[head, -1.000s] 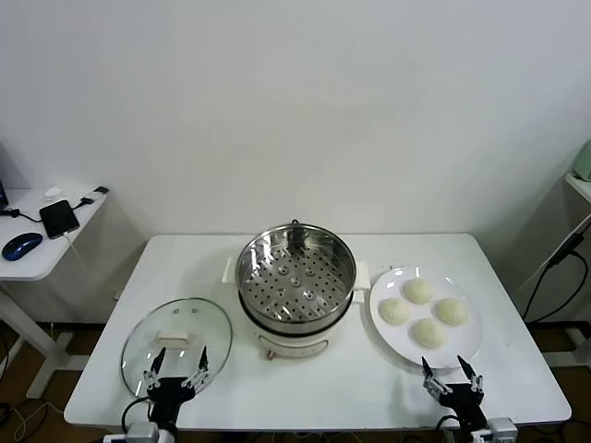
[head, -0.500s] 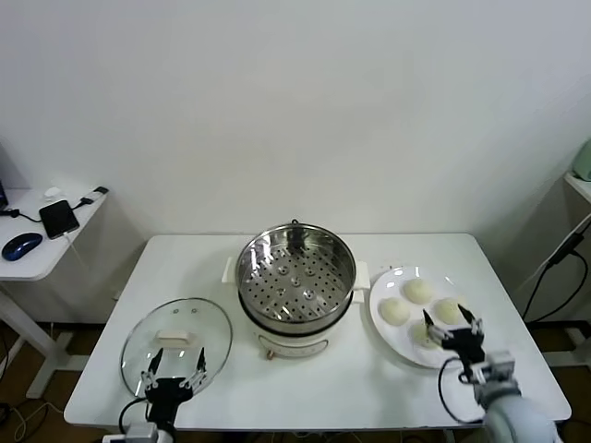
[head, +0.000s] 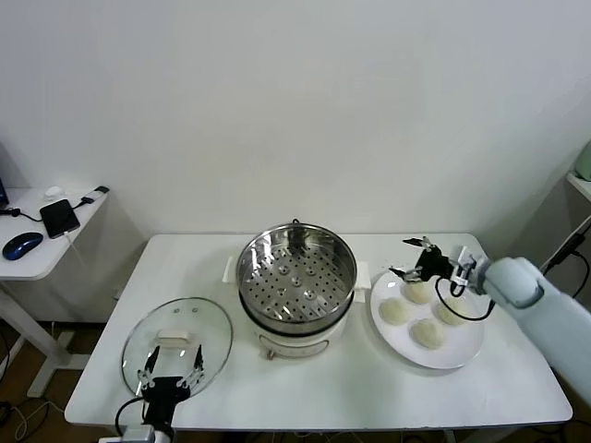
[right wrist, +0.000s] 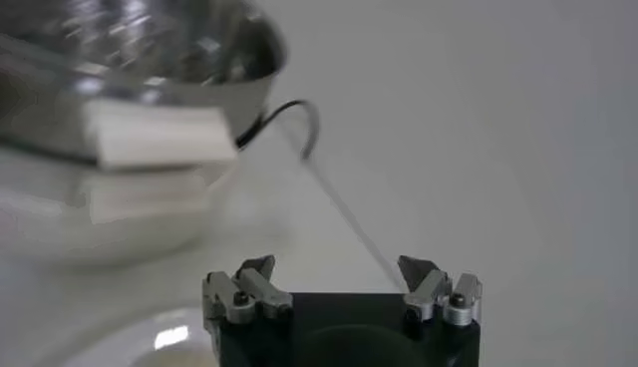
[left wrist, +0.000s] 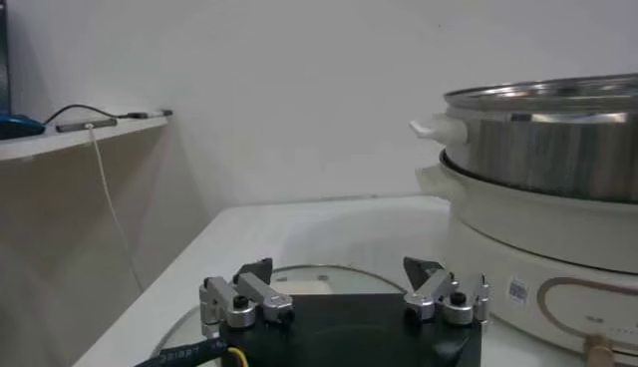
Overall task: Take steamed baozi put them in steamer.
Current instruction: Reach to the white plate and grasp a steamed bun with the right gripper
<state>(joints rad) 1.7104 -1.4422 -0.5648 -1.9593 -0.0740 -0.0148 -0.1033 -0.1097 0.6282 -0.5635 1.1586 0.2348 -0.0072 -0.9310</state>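
The robot's right gripper will close on the sides of the rearmost baozi (head: pixel 418 293) on the white plate, the one closest to the wall.
The steamer (head: pixel 295 277), a shiny steel pot with a perforated tray on a cream base, stands mid-table with nothing in it. Several cream-white baozi (head: pixel 395 312) lie on a white plate (head: pixel 459 349) to its right. My right gripper (head: pixel 406 259) hovers open and empty over the plate's far left edge, just above the rearmost bun, close to the steamer's right handle. In the right wrist view the gripper (right wrist: pixel 337 269) faces the blurred steamer (right wrist: pixel 130 90). My left gripper (head: pixel 171 365) rests open at the table's front left, over the glass lid (head: pixel 175 337).
The lid (left wrist: pixel 299 274) lies flat in front of the left gripper (left wrist: pixel 339 271), with the steamer (left wrist: pixel 558 180) beside it. A side desk (head: pixel 37 245) with a phone and mouse stands at the far left. A thin power cable (right wrist: pixel 319 189) runs behind the steamer.
My right arm has swung from the table's front edge up over the plate to its far left side by the steamer. The left gripper has stayed in place.
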